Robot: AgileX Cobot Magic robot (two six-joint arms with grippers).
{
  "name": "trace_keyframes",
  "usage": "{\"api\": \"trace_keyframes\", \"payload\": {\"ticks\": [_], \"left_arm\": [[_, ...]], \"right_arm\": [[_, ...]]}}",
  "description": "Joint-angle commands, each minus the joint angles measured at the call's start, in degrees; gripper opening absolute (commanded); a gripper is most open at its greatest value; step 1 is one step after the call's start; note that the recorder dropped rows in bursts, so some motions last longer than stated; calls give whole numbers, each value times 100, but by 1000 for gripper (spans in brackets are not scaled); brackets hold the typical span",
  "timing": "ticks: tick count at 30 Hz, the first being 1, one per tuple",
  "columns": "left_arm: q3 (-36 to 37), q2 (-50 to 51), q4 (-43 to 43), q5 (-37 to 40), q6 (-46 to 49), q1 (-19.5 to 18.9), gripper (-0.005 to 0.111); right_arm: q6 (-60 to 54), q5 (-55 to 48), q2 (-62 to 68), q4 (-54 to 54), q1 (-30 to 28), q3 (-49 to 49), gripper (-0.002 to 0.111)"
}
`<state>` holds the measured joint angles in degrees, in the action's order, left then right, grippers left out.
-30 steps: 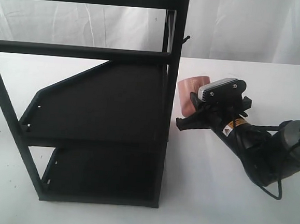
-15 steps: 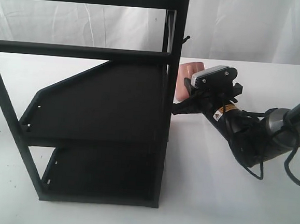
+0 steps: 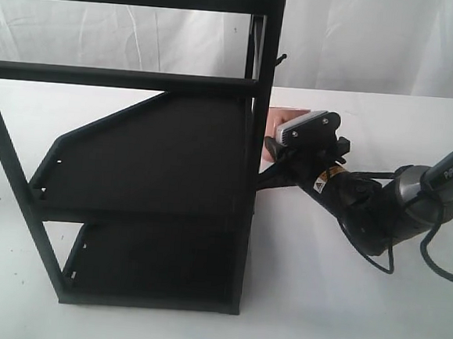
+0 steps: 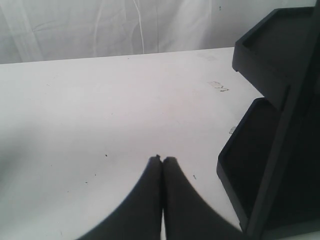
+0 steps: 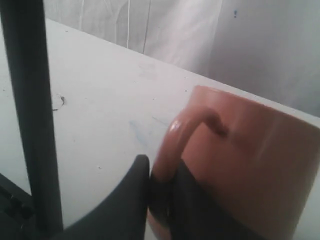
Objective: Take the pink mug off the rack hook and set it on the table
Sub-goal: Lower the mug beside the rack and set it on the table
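Note:
My right gripper needs to set the pink mug down on the white table [image 3: 297, 173] next to the rack's upright corner post.
My right gripper [image 3: 267, 166] is shut on the loop handle [image 5: 175, 142] of the pink mug [image 3: 282, 120], one finger on each side of the loop. The mug [image 5: 255, 160] hangs close beside the rack's upright corner post [image 3: 263, 102], well below the rack hook [image 3: 281, 60], which is bare. The wrist camera housing covers most of the mug in the exterior view, and I cannot tell whether it touches the white table [image 3: 357, 305]. My left gripper [image 4: 163, 161] is shut with nothing in it, high over the table [image 4: 100, 110], and is out of the exterior view.
The tall black shelf rack [image 3: 149, 155] fills the left and middle of the exterior view. Its shelf edges [image 4: 270, 130] stand close beside my left gripper. The same post [image 5: 30, 115] stands near my right fingers. White curtains hang behind the table.
My right gripper has carried the pink mug slightly leftward, still right beside the rack's corner post. The arm has stretched out lower over the table.

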<state>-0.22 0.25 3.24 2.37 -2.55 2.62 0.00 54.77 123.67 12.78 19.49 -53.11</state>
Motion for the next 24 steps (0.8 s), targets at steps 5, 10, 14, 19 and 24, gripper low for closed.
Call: {"api": "trace_keyframes", "payload": {"ticks": [5, 10, 14, 19, 24], "left_arm": [[22, -25, -11, -25, -8, -17, 0], [22, -25, -11, -25, -8, -17, 0], [22, -25, -11, -25, -8, -17, 0], [22, -25, -11, -25, -8, -17, 0], [22, -25, -11, -25, -8, -17, 0]], "right_arm": [[389, -751, 17, -420, -10, 54, 0], [389, -1033, 17, -373, -10, 54, 0], [289, -1153, 7, -373, -10, 54, 0], [0, -1674, -37, 7, -10, 54, 0], [0, -1886, -52, 102, -10, 54, 0]]}}
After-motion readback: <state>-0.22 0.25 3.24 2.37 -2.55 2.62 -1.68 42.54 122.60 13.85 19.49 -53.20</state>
